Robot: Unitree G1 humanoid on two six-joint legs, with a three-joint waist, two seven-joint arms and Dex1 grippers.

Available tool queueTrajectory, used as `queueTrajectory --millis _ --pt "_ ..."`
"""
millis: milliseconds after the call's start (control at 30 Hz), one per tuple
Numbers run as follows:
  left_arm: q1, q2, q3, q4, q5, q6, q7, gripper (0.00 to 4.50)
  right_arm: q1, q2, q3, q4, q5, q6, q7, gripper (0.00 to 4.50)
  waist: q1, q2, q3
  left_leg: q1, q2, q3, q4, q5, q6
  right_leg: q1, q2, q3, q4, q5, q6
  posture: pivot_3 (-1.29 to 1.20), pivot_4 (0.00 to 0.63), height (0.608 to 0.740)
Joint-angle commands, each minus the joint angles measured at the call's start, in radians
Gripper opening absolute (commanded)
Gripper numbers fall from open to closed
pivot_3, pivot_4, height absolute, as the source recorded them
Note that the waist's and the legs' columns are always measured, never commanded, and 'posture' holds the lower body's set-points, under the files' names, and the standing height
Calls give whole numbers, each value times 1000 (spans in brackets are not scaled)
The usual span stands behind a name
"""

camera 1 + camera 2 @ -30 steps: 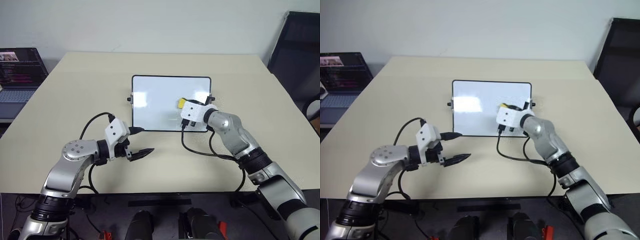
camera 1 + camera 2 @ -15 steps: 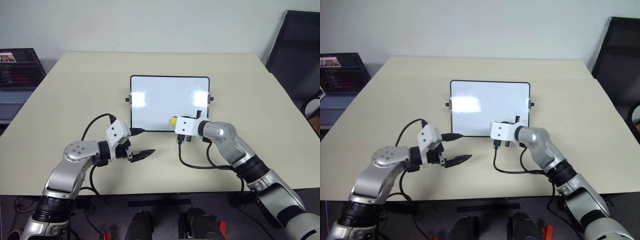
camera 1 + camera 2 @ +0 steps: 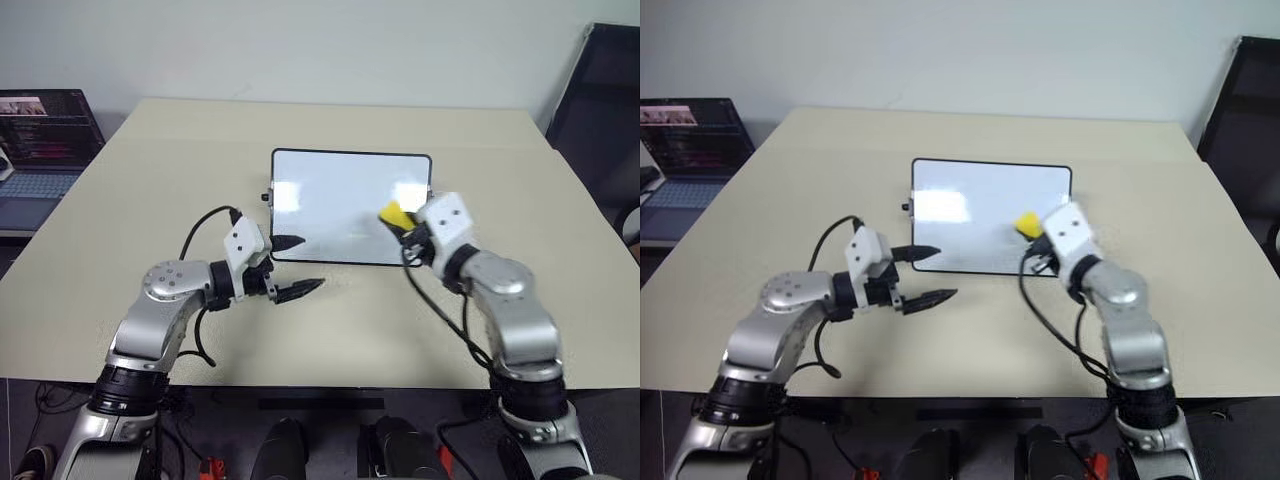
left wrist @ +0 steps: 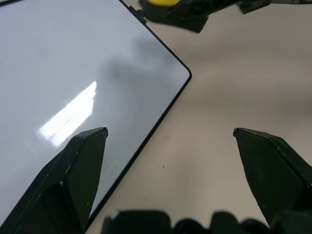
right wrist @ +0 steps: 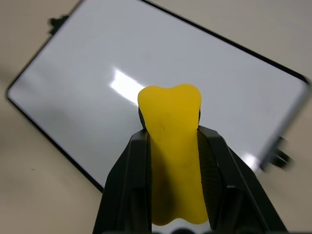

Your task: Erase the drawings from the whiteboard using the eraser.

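Note:
Next, my right gripper sets the yellow eraser down on the bare tabletop (image 3: 481, 263) next to the whiteboard, on its own side.
The whiteboard (image 3: 335, 200) lies flat at the table's middle, its glossy face white; the drawings are out of view. My right gripper (image 3: 402, 222) is shut on the yellow eraser (image 3: 392, 215) and hovers over the board's near right part. In the right wrist view the eraser (image 5: 171, 141) is pinched between the two black fingers (image 5: 127, 165), with the whiteboard (image 5: 204, 68) beyond it. My left gripper (image 3: 298, 267) is open and empty at the board's near left edge, one fingertip over the frame. In the left wrist view the whiteboard's corner (image 4: 181, 73) lies ahead.
An open laptop (image 3: 38, 130) sits off the table's far left. A black chair (image 3: 600, 90) stands at the far right. Black cables loop from both wrists over the beige table (image 3: 150, 200). Bare tabletop surrounds the board.
My right gripper, still holding the eraser, has rolled and drawn from the board's near edge toward its right side. The left gripper rose slightly toward the board. The camera shifted.

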Motion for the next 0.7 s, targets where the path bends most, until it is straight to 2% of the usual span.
queueTrajectory --millis 33,267,433,700 --pt "-69 -22 -31 35 -16 -24 -59 4500 84 10 -62 -147 2 164 -70 951 -1 0 0 0 0 1 0 0 0 0 0 0 0 0 0 0 150 740" --pt "-223 -93 -148 243 42 -142 -219 4500 163 54 -93 -173 15 260 -195 951 -12 0 0 1 -1 2 0 0 0 0 2 1 0 0 0 0 150 740" --pt "-340 -177 -219 414 102 -274 -304 4500 91 74 -102 -26 42 216 -263 951 -14 0 0 0 -2 2 0 0 0 0 2 2 -1 0 0 0 150 740" --pt "-450 -280 -241 583 159 -394 -330 4500 29 78 -188 146 90 130 -340 951 -12 0 0 -3 -3 1 0 0 1 -1 3 1 -3 0 1 0 150 740"
